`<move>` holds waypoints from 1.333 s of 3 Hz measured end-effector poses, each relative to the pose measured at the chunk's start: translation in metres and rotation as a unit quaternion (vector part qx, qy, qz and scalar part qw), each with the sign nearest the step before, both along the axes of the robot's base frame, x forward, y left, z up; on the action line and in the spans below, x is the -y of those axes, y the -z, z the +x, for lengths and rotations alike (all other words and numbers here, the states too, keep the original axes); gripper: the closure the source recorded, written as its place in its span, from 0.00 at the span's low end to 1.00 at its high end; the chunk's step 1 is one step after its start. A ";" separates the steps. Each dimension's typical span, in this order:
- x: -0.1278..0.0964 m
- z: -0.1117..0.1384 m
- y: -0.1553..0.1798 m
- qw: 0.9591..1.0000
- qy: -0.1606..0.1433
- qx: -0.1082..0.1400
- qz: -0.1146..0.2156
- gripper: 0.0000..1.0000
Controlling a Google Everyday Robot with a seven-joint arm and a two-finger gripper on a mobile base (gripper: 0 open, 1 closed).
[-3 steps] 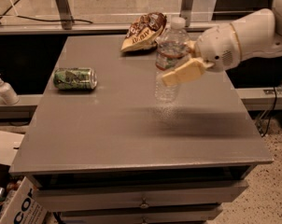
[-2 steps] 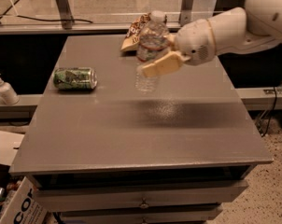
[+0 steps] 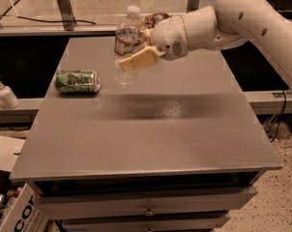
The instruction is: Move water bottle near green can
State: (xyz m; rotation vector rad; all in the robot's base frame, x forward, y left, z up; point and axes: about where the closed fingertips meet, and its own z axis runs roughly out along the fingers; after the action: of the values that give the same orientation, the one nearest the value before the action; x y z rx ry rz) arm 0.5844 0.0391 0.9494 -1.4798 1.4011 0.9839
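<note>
The gripper will release the water bottle, now hanging above the grey table, upright on the grey table, just off the green can's inner end (image 3: 114,99).
The water bottle (image 3: 127,37) is clear and ribbed with a white cap and a red-and-white label band. It hangs upright above the grey table (image 3: 151,129), held in my gripper (image 3: 136,57), which is shut on its middle from the right. The green can (image 3: 77,81) lies on its side near the table's left edge, a little left of and below the bottle. The bottle's base is clear of the tabletop.
A brown-and-yellow snack bag (image 3: 154,19) lies at the table's far edge, mostly hidden behind my arm. A small white pump bottle (image 3: 4,94) stands on a ledge left of the table. Cardboard boxes (image 3: 10,197) sit on the floor at lower left.
My gripper has carried the water bottle leftward across the table, from right of centre toward the green can. The can has not moved.
</note>
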 end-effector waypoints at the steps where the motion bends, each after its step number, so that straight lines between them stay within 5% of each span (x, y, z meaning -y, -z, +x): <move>1: -0.021 0.008 0.009 1.000 -0.011 0.003 -0.006 1.00; 4: -0.055 0.016 0.047 0.999 -0.024 -0.013 -0.035 1.00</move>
State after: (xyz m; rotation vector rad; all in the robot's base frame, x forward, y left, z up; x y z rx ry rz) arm 0.6001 0.0945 0.9023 -1.5640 1.4373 0.9949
